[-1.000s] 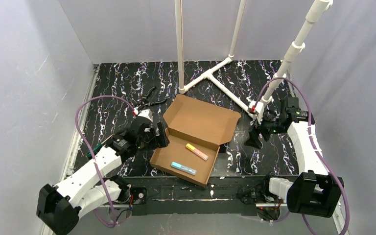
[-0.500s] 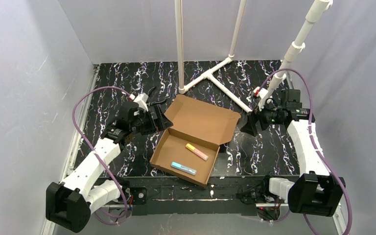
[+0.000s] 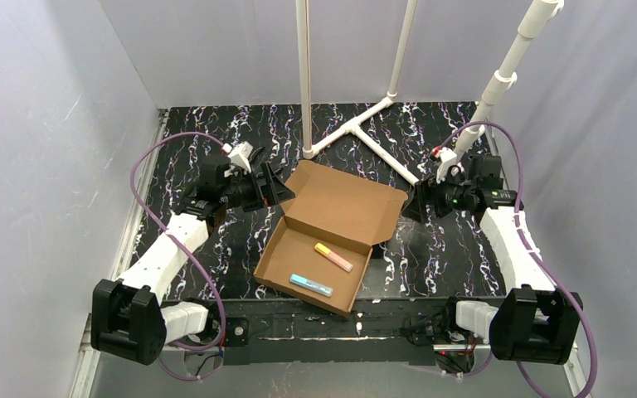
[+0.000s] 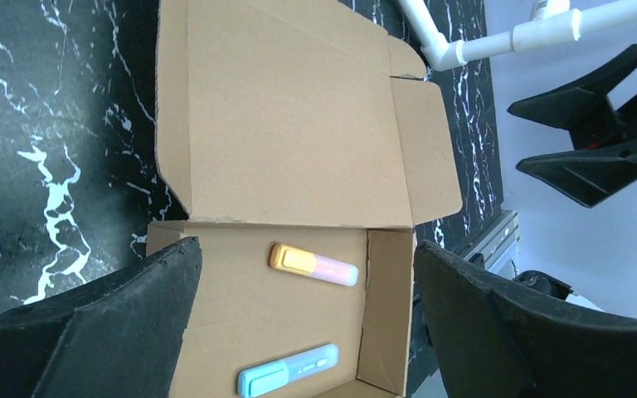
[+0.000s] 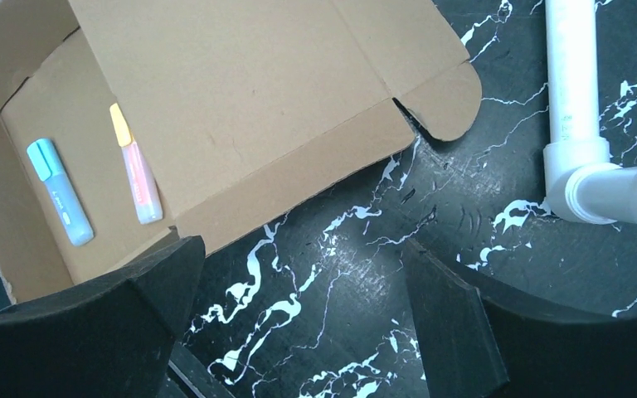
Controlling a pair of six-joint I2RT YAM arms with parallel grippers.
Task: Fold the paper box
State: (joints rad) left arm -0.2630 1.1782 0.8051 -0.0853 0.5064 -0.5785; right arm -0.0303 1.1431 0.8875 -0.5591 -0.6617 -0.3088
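Note:
The robot's left gripper will next close on the lid's side flap (image 3: 291, 182) (image 4: 173, 112), the one opposite the right gripper, to lift the brown lid.
The paper box (image 3: 344, 203) lies open in the middle of the table, its brown lid flat behind the shallow tray (image 3: 275, 267). An orange-pink highlighter (image 3: 333, 256) and a blue highlighter (image 3: 310, 285) rest in the tray. My left gripper (image 3: 275, 189) hovers open at the lid's left corner, holding nothing. From the left wrist, the lid (image 4: 290, 124) and both highlighters show between the wide-open left gripper (image 4: 305, 250). My right gripper (image 3: 410, 204) is open beside the lid's right flap. In its own view the right gripper (image 5: 303, 247) is over bare table, the lid (image 5: 240, 91) above it.
A white PVC pipe frame (image 3: 365, 133) lies on the table behind the box, with upright poles (image 3: 304, 75) rising from it. One pipe elbow (image 5: 576, 166) is close to the right of my right gripper. Grey walls enclose the black marbled table (image 3: 207, 133).
My left gripper has opened wider and moved from the tray's left wall back to the lid's left corner. My right gripper has shifted back and left toward the lid's right flap.

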